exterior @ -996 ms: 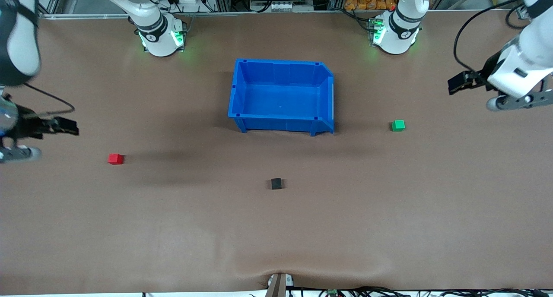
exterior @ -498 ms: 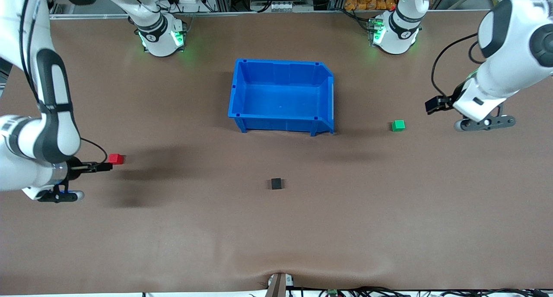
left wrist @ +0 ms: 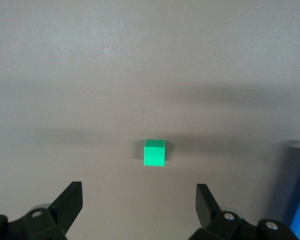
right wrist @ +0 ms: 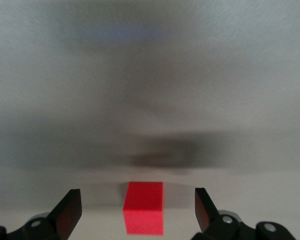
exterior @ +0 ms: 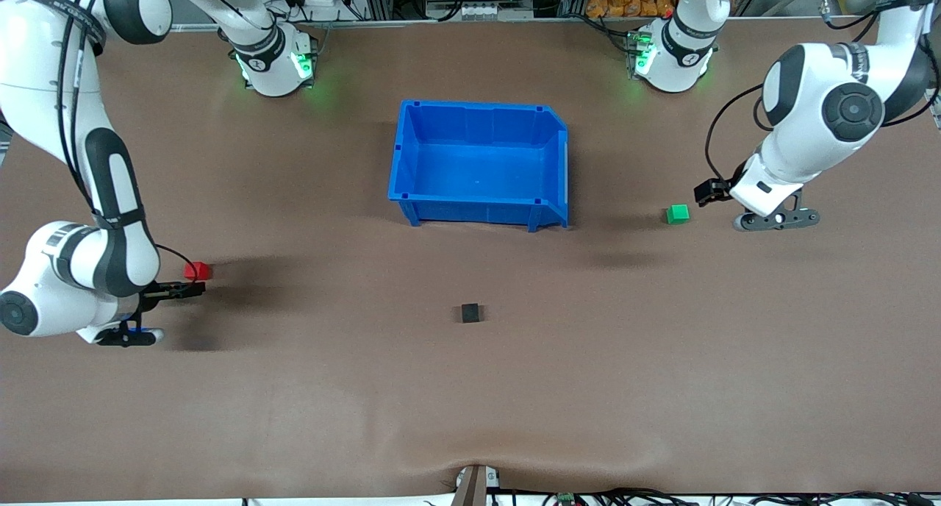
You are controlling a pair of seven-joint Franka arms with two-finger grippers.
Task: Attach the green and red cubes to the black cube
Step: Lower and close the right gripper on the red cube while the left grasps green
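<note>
The robot's left gripper will go to the green cube next and close on the cube's opposite sides [exterior: 677,215] [left wrist: 154,153], since that cube must join the black cube.
The red cube [exterior: 196,271] lies on the brown table toward the right arm's end. My right gripper [exterior: 190,291] is open and low right by it; in the right wrist view the red cube [right wrist: 144,207] sits between the spread fingers of the right gripper [right wrist: 138,212], untouched. The green cube [exterior: 677,213] lies toward the left arm's end. My left gripper [exterior: 707,192] is open and close beside it; in the left wrist view the green cube [left wrist: 154,152] lies a little ahead of the left gripper [left wrist: 139,202]. The black cube [exterior: 470,312] lies alone mid-table, nearer the front camera.
An empty blue bin [exterior: 478,107] stands mid-table, farther from the front camera than the black cube. Its blue edge [left wrist: 299,200] shows in the left wrist view. The two arm bases stand along the table's edge farthest from the front camera.
Both arms have swung in and come down. The right gripper has reached the red cube; the left gripper has closed in on the green cube. The cubes have not moved.
</note>
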